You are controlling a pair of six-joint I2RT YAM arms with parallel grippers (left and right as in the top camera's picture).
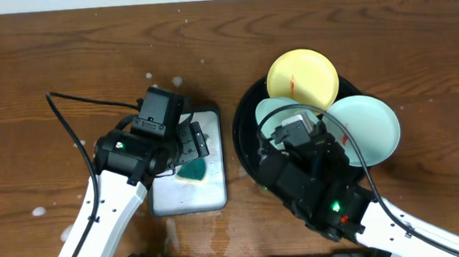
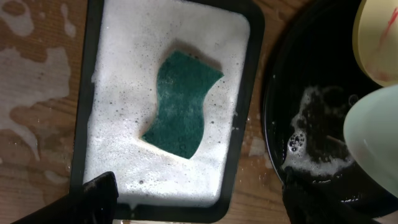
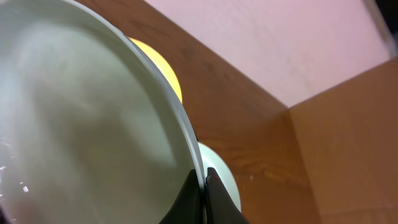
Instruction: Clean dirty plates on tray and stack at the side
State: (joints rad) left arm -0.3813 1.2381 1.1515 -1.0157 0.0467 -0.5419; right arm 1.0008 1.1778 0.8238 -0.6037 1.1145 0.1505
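Note:
Next, my right gripper releases the mint plate that it has, setting it free on the bare wooden table (image 1: 437,114) (image 3: 270,185) beside the other mint plate.
The black tray (image 1: 251,143) holds two plates. A yellow plate (image 1: 303,76) with a red smear leans at its far side, and a mint plate (image 1: 371,127) lies on its right rim. My right gripper (image 3: 203,180) is shut on the rim of the other mint plate (image 3: 81,124), holding it tilted over the tray (image 2: 311,124). Behind it show the yellow plate (image 3: 166,70) and the second mint plate (image 3: 222,174). My left gripper (image 2: 199,208) hangs open above the white tray (image 2: 242,118), holding nothing.
A green sponge (image 2: 180,102) lies in white foam in the white rectangular tray (image 1: 218,196), left of the black tray. Suds sit in the black tray's bottom (image 2: 311,143). Water and foam spots mark the wooden table (image 1: 41,210) on the left.

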